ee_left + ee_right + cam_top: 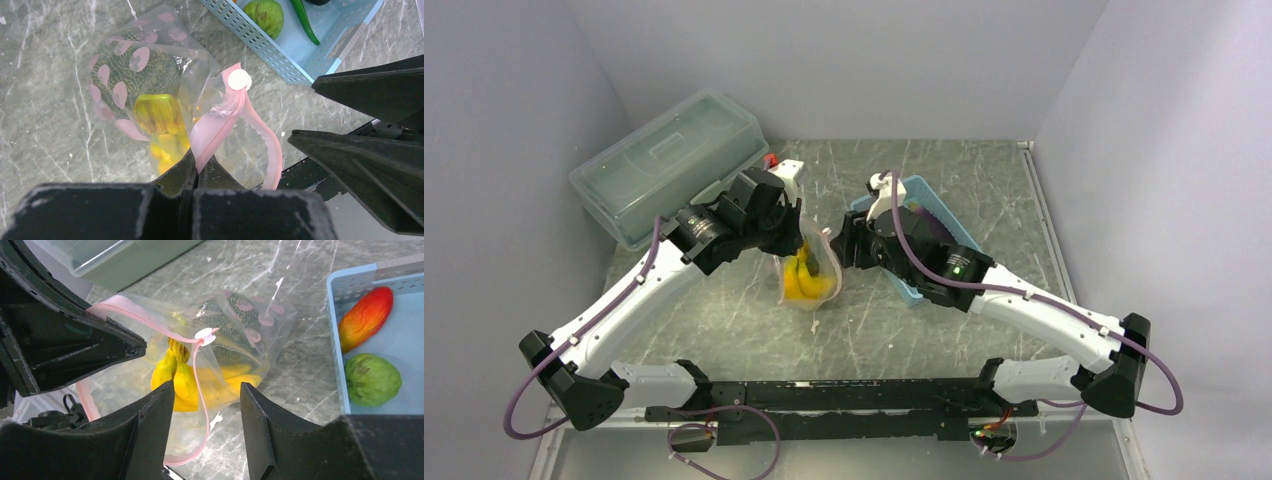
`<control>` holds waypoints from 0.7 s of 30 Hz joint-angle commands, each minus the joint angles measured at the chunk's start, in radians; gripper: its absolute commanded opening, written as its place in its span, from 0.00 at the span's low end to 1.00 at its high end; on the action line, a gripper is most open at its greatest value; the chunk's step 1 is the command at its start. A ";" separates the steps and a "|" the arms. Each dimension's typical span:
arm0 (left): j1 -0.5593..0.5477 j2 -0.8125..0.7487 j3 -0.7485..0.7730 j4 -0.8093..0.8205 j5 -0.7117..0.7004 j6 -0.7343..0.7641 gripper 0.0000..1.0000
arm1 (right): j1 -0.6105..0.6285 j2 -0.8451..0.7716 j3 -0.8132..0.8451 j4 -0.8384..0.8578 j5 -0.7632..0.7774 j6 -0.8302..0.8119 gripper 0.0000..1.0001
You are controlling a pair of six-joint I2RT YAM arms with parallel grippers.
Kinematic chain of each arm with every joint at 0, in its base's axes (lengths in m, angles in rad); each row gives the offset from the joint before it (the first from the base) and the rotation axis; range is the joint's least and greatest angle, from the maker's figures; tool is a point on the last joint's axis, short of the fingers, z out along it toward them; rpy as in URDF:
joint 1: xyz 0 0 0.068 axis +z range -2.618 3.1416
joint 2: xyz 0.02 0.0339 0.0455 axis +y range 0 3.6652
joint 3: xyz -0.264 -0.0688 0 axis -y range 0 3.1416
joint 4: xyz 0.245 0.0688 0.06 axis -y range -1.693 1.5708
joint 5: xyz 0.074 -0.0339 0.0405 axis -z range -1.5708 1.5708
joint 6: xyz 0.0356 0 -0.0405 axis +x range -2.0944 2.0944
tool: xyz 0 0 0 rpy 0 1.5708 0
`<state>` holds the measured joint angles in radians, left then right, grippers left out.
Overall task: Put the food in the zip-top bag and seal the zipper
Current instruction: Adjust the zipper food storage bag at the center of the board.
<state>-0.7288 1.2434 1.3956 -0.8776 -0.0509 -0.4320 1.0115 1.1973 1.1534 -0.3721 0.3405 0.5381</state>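
Observation:
I can see the bananas lying close to the bag's opening, so next I grip the zipper (pixel 827 232) by the white slider with my right gripper and lift the opening before adding more food.
The zip-top bag (pixel 812 272) hangs over the table centre, holding yellow bananas (pixel 802 284) and a dull-green lump (pixel 134 67). My left gripper (pixel 196 167) is shut on the pink zipper (pixel 220 125) near one end and holds the mouth up. The zipper's white slider (pixel 239 79) sits at the other end, and the mouth gapes between it and my left gripper. My right gripper (pixel 207 390) is open and empty, close at the right of the bag (pixel 235 355), its jaws apart either side of the zipper (pixel 150 320). A green ball (pixel 372 379) and a red-orange piece (pixel 365 319) lie in the basket.
The light-blue basket (pixel 916 192) stands right of the bag, under my right arm; a long green pepper (pixel 304 20) also lies in it. A large translucent lidded box (pixel 669 165) stands at the back left. A small red part is fixed on my left arm.

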 commanded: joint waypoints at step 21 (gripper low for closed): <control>-0.003 -0.032 0.040 0.009 -0.001 -0.020 0.00 | -0.002 0.208 0.182 -0.071 0.018 -0.103 0.23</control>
<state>-0.7288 1.2491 1.4067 -0.8848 -0.0502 -0.4351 1.0103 1.4014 1.2682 -0.4271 0.2970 0.4835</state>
